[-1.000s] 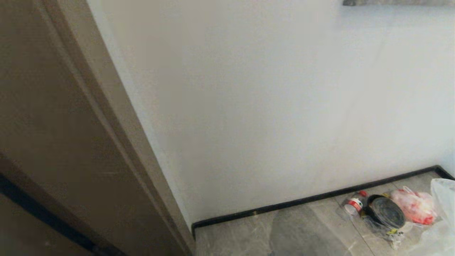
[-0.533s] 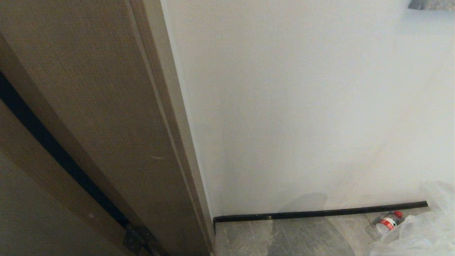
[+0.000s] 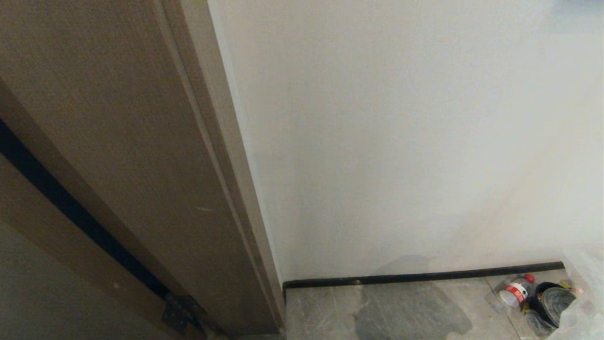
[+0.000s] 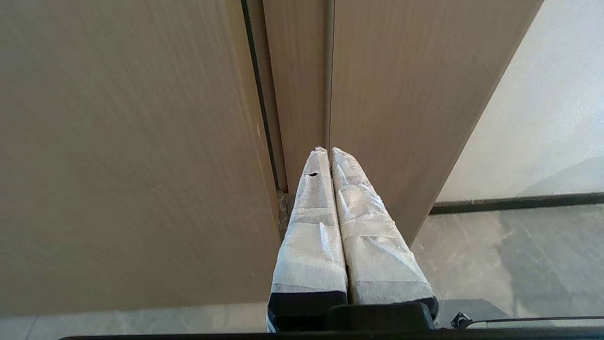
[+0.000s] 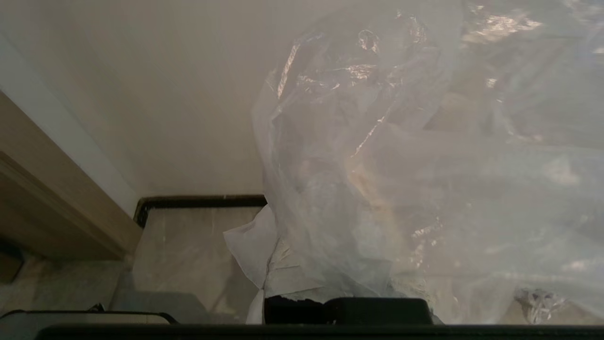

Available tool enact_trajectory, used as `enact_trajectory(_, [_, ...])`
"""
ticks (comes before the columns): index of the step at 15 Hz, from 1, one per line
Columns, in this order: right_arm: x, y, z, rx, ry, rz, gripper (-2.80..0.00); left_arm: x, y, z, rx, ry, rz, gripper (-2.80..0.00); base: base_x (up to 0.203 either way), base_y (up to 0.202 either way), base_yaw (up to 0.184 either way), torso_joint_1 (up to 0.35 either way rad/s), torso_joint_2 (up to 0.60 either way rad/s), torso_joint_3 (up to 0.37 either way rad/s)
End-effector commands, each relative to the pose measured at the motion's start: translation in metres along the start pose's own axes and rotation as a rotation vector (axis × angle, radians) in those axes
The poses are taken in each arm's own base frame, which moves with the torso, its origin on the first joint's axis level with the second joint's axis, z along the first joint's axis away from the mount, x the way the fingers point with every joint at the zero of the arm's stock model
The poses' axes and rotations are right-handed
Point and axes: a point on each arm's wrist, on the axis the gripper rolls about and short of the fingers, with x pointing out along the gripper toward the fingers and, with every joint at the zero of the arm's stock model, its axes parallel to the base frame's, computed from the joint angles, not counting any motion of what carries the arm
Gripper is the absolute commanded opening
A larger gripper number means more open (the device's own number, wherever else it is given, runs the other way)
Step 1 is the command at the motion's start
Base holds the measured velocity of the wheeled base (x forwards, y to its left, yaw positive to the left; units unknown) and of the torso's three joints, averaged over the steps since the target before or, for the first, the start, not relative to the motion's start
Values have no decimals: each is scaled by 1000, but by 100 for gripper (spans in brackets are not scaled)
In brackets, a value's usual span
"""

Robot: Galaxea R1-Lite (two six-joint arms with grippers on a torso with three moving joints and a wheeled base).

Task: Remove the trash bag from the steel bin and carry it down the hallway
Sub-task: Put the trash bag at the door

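Note:
The robot's right gripper will release the trash bag on the grey floor (image 3: 434, 306) next to the black skirting strip, near the red-capped bottle.
The clear crinkly trash bag (image 5: 387, 156) fills most of the right wrist view, draped over my right gripper (image 5: 330, 278), which is shut on it. Only part of one white-wrapped finger (image 5: 288, 278) shows under the plastic. In the head view the trash bag (image 3: 583, 307) sits at the bottom right corner, and a red-capped bottle (image 3: 515, 293) and a black round thing (image 3: 553, 302) lie on the floor beside it. My left gripper (image 4: 329, 150) is shut and empty, pointing at a brown door frame. The steel bin is out of view. Glossy grey hallway floor tiles (image 3: 401, 311) lie ahead.
A brown wooden door and frame (image 3: 141, 165) fill the left of the head view, close in front. A white wall (image 3: 401, 141) with a black skirting strip (image 3: 424, 276) stands straight ahead. The floor forms a closed corner between them.
The whole head view has swung, so the camera has moved. The door frame now fills more of the left side, and the things on the floor beside the bag sit lower at the right corner. Neither arm has moved.

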Motion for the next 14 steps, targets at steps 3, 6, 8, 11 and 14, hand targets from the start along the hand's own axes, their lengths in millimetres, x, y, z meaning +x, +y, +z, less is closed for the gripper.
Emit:
enact_trajectory(3, [0,0,0,0,3,0,-280,0,0,0,-1,0,0,-280,0,0,0,3,-2,-192])
enact_trajectory(6, [0,0,0,0,1,2,-280,0,0,0,-1,0,0,-280,0,0,0,1,2,-197])
enact_trajectory(8, [0,0,0,0,1,3,-280,0,0,0,-3,1,0,-280,0,0,0,5,0,-191])
enact_trajectory(11, [0,0,0,3,1,0,-280,0,0,0,-4,1,0,-280,0,0,0,3,0,-202])
enact_trajectory(14, [0,0,0,-5,-2,7,-280,0,0,0,-4,1,0,-280,0,0,0,3,2,-138])
